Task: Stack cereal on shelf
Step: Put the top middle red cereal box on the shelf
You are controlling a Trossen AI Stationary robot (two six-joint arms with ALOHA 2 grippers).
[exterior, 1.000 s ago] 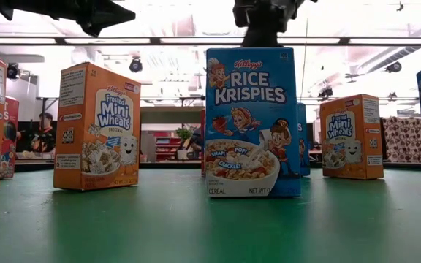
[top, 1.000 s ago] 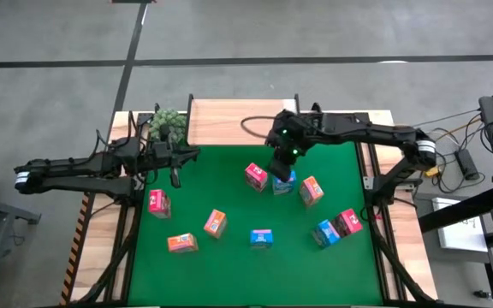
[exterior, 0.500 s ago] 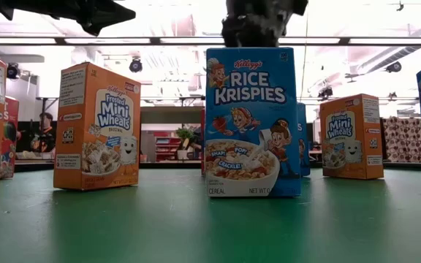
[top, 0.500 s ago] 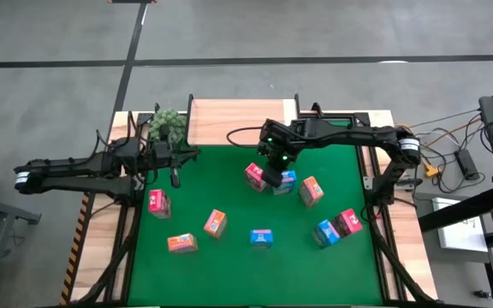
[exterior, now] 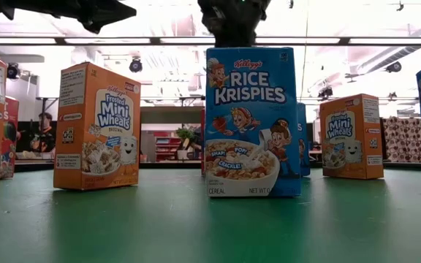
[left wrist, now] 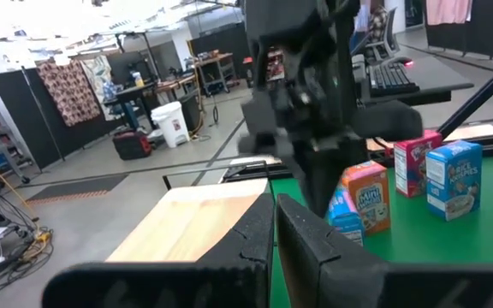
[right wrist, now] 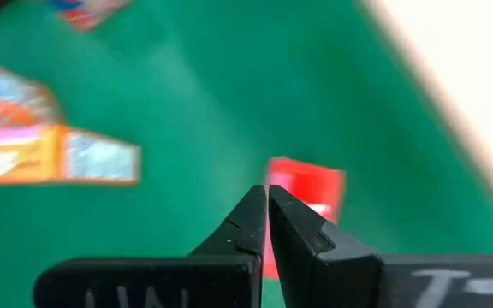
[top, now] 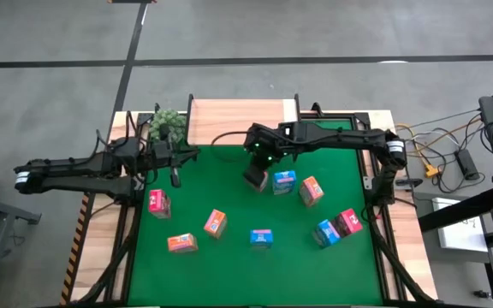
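Observation:
Next, I close my right gripper on the sides of the pink-red cereal box (top: pixel 261 180) (right wrist: pixel 305 201) nearest the shelf, beside the far blue box.
My right gripper (top: pixel 256 177) is shut and hangs above the green mat, over a pink-red cereal box (right wrist: pixel 302 201) that it hides in the high view. The right wrist view shows that box standing on the mat below the fingertips. A blue box (top: pixel 284 181) and an orange box (top: pixel 311 190) stand just to its right. More boxes stand nearer: pink-red (top: pixel 157 202), orange (top: pixel 215 223), orange (top: pixel 182 243), blue (top: pixel 261 238), blue (top: pixel 326 232), pink-red (top: pixel 347 221). The shelf (top: pixel 242 112), a light wood board, sits at the far edge. My left gripper (top: pixel 193 154) waits, shut, by the mat's far left corner.
A green plant (top: pixel 168 124) stands left of the shelf, close to my left arm. The green mat (top: pixel 221 184) has bare room between the far boxes and the left arm. In the low view a blue box (exterior: pixel 252 120) stands close in front, with orange boxes either side.
My right gripper has moved toward the table's left and slightly toward the near edge, from over the blue box to over the pink-red box beside it, staying high above the boxes. No box has moved. My left arm has kept still.

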